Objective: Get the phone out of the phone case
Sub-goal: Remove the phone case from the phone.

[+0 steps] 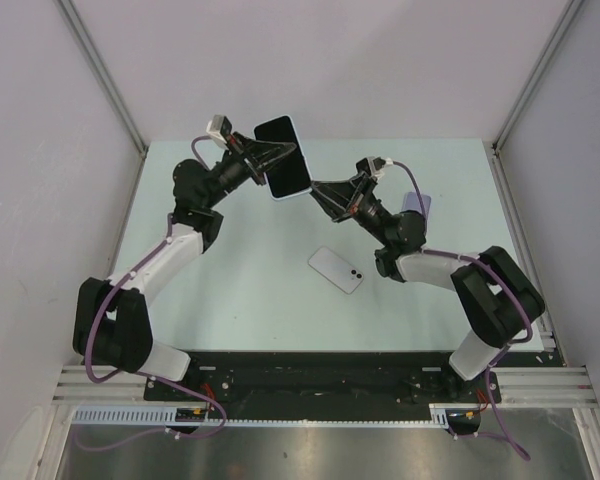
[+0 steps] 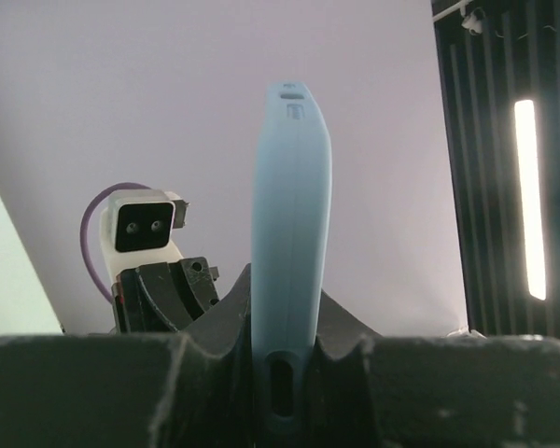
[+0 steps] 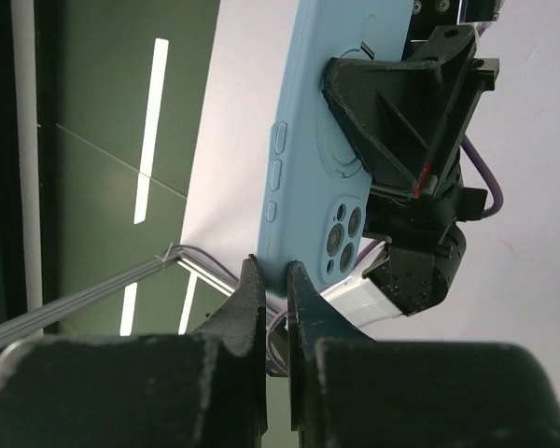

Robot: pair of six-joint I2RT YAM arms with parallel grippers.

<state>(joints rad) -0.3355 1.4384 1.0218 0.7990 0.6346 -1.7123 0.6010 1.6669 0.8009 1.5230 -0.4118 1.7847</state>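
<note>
The fingers of my right gripper close only at the light-blue case's corner, so they should open and grip the case's edge (image 3: 273,211) deeper to pull it off the phone.
The phone (image 1: 283,155) shows a black screen and sits in a light-blue case. It is held up in the air over the far middle of the table. My left gripper (image 1: 267,160) is shut on the cased phone across its flat faces. In the left wrist view the case (image 2: 289,215) stands edge-on between the fingers of my left gripper (image 2: 285,373). My right gripper (image 1: 314,188) is shut on the case's lower corner. In the right wrist view my right gripper (image 3: 276,280) pinches the case (image 3: 303,159) near the camera cut-out (image 3: 341,238).
A white phone-like slab (image 1: 336,270) with a small camera lies flat on the green table (image 1: 230,300) in front of the right arm. A lavender object (image 1: 423,206) lies partly hidden behind the right arm. White walls enclose the table.
</note>
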